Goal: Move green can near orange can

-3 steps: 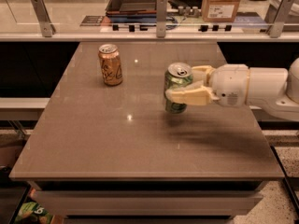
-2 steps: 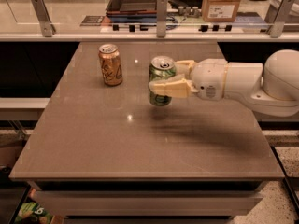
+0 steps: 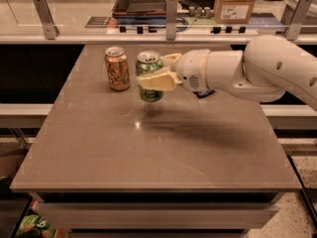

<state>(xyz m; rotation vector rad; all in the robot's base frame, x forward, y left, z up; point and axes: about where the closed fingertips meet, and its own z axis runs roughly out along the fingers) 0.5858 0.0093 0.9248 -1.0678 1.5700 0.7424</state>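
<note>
Next, I let go of the green can with my gripper on the brown table [image 3: 141, 95] beside the orange can, on my arm's side. The green can is held slightly above the table now.
The green can [image 3: 147, 68] has a silver top and is upright, held slightly above the brown table [image 3: 148, 148]. My gripper [image 3: 154, 73] reaches in from the right and is shut on the green can, its cream fingers [image 3: 156, 81] on both sides of it. The orange can [image 3: 117, 69] stands upright on the table just left of the green can, a small gap between them.
A corner of a dark blue flat object [image 3: 204, 93] shows under my arm [image 3: 247, 71]. A glass barrier with metal posts [image 3: 171, 16] runs behind the table, with a tray [image 3: 143, 1] and a cardboard box [image 3: 234, 4] beyond. The table's front edge is near.
My gripper has carried the green can leftward and toward the back of the table, from the middle right to just beside the orange can. The orange can has not moved.
</note>
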